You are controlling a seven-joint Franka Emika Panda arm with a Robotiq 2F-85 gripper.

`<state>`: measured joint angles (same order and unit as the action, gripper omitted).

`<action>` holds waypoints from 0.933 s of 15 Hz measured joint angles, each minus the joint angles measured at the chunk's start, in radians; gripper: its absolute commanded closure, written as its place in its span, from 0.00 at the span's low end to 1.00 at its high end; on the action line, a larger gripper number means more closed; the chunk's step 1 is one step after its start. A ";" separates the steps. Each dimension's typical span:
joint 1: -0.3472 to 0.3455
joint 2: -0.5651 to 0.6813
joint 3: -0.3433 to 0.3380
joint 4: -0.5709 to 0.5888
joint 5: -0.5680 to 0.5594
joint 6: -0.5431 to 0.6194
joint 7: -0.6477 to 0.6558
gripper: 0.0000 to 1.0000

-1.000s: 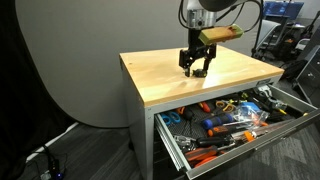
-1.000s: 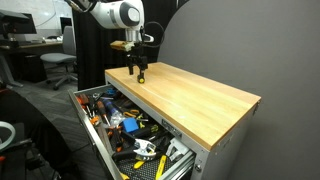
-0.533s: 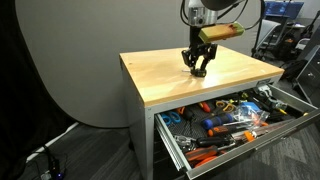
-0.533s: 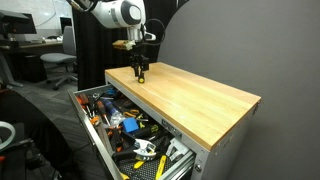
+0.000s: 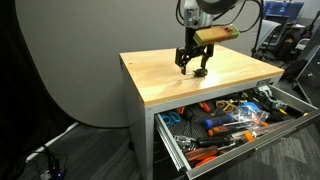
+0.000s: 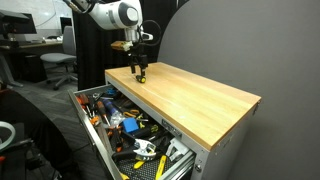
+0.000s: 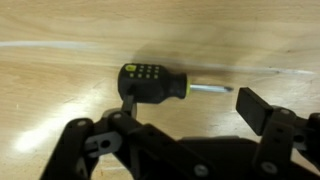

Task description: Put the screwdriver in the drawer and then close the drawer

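Note:
My gripper is facing a screwdriver that lies lengthwise from one finger toward the other, so it should take the black handle [image 7: 150, 83] across its width before it carries it to the drawer.
The screwdriver [image 7: 152, 82] lies flat on the wooden tabletop, black handle with a yellowish patch on the left, metal shaft pointing right. My gripper [image 7: 190, 108] is open just above the tabletop, right beside the screwdriver. Its left finger [image 7: 128, 106] is at the handle's near edge and its right finger [image 7: 256, 108] stands past the shaft's tip. In both exterior views the gripper [image 5: 193, 68] [image 6: 141, 74] hangs low over the table's far part, and the black-and-yellow screwdriver can be seen on the tabletop beneath it. The grey drawer [image 5: 250, 140] [image 6: 90, 130] stands pulled open under the tabletop.
The open drawer is full of several tools with orange, blue and metal parts [image 5: 225, 122]. The wooden tabletop [image 5: 170, 75] holds nothing else I can see. A dark backdrop stands behind, and office chairs and desks [image 6: 50, 65] stand further off.
The gripper has shifted slightly sideways over the tabletop and stays open. The drawer has not moved.

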<state>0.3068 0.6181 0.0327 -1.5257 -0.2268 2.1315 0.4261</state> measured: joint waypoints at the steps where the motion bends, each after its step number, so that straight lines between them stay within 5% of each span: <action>1: 0.006 0.000 -0.004 -0.002 -0.011 0.011 0.010 0.00; 12: 0.062 0.000 -0.047 -0.012 -0.083 0.053 0.142 0.00; 13: 0.062 0.000 -0.052 -0.014 -0.083 0.048 0.146 0.25; 14: 0.062 0.000 -0.055 -0.015 -0.083 0.039 0.146 0.25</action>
<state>0.3686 0.6186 -0.0228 -1.5410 -0.3103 2.1705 0.5723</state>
